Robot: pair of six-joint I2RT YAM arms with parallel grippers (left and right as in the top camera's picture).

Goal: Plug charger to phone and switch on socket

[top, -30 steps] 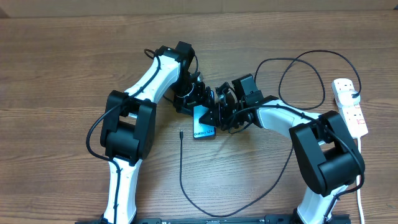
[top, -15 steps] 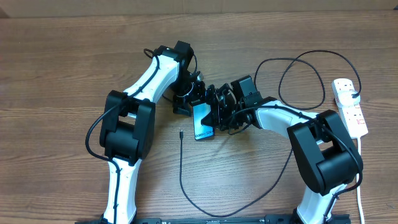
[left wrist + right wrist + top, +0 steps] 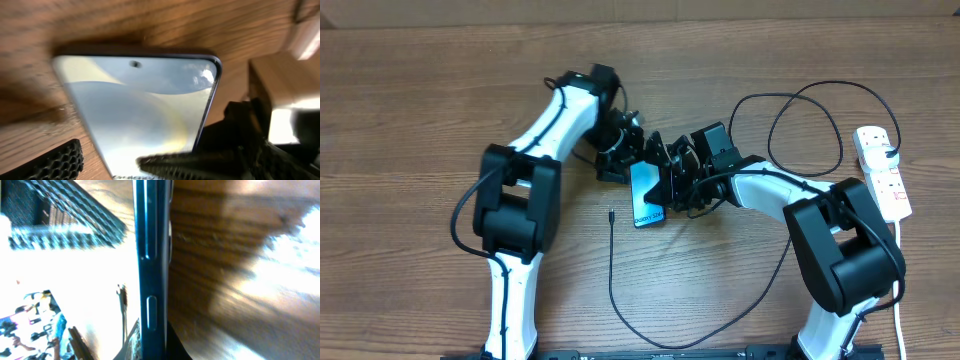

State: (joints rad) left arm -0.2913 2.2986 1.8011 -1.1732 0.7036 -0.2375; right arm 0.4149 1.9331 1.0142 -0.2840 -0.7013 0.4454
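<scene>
I should let go of the phone with my right gripper on the wood (image 3: pixel 696 180) between the tip of the plug and the loop of the cable.
The phone (image 3: pixel 646 200) has a lit pale blue screen and lies tilted near the table's middle, between both grippers. My right gripper (image 3: pixel 667 186) is shut on its right long edge. The right wrist view shows that dark edge (image 3: pixel 150 255) upright between the jaws (image 3: pixel 152 342). My left gripper (image 3: pixel 623 162) is at the phone's far end with its fingers apart. In the left wrist view, one finger is over the wood and the other lies blurred across the screen (image 3: pixel 145 100). The charger's plug tip (image 3: pixel 609 214) lies free left of the phone. The socket (image 3: pixel 883 172) is at the far right.
The black cable (image 3: pixel 650 342) runs from the plug tip towards the front edge. It then curves up the right side and loops (image 3: pixel 810 120) behind the right arm to the socket. The socket's white cord (image 3: pixel 901 300) trails to the front right.
The left arm has swung up and to the left, drawing its gripper slightly back from the phone. The phone has turned a little in the right gripper. The cable has not moved.
</scene>
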